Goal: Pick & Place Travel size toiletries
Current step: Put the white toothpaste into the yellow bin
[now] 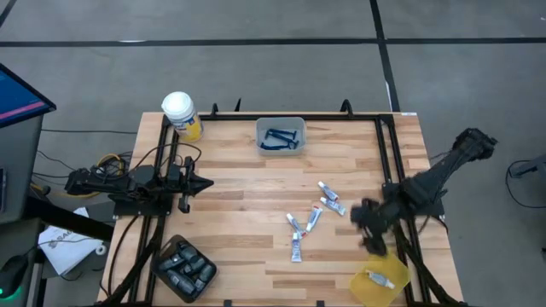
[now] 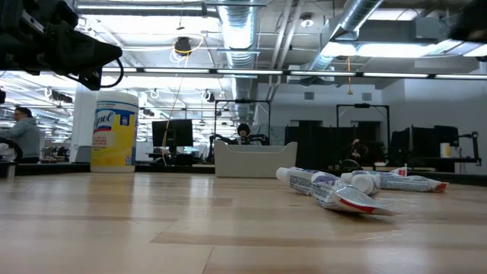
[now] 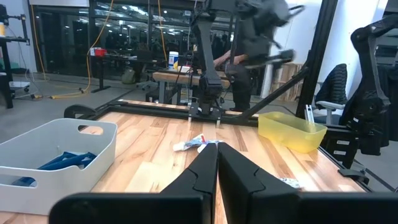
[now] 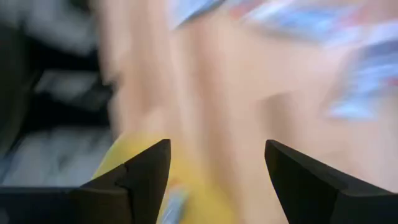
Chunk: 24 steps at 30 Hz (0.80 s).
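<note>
The robot's right gripper will next close on the white cap (image 1: 321,184) of the squeeze tube that lies nearest the white bin.
Several white squeeze tubes (image 1: 314,217) with blue and red marks lie flat on the wooden table, right of centre; the low view shows them too (image 2: 335,192). One more tube (image 1: 375,277) lies in the yellow bin (image 1: 394,271). Blue razors (image 1: 281,138) lie in the white bin (image 1: 280,124). Dark grey pods (image 1: 186,266) fill a black tray. My right gripper (image 1: 367,226) hovers open between the tubes and the yellow bin (image 4: 137,165), holding nothing. My left gripper (image 1: 203,182) waits shut (image 3: 217,155) at the table's left.
A big yellow jar with a white lid (image 1: 182,113) stands at the far left corner. The white bin sits at the far edge, the black tray (image 1: 164,275) at the near left corner. Bare wood lies between the left gripper and the tubes.
</note>
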Available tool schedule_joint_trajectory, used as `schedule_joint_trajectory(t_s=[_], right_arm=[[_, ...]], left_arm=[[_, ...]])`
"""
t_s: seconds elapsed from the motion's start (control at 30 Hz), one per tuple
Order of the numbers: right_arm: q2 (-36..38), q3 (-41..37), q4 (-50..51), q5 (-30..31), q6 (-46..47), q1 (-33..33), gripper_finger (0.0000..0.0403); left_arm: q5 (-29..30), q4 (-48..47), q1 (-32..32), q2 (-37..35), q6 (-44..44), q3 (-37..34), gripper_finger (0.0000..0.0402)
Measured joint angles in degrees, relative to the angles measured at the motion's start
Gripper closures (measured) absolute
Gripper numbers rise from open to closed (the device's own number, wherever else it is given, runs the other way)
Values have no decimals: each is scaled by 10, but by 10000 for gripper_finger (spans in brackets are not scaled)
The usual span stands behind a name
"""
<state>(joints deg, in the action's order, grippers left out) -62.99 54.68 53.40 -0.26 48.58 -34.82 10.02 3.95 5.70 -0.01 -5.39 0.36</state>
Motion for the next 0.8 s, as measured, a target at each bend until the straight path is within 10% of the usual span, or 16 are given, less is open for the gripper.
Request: schedule_joint_trajectory(t_s=[0.2,0.47,0.8], right_arm=[[14,0,27,108,-37,161,155],[-105,0,-40,83,-149,343,155],[-267,0,-75,52,-184,418,155]], left_arm=[[0,0,0,0,0,0,394],[0,0,0,0,0,0,394],[0,0,0,0,0,0,394]])
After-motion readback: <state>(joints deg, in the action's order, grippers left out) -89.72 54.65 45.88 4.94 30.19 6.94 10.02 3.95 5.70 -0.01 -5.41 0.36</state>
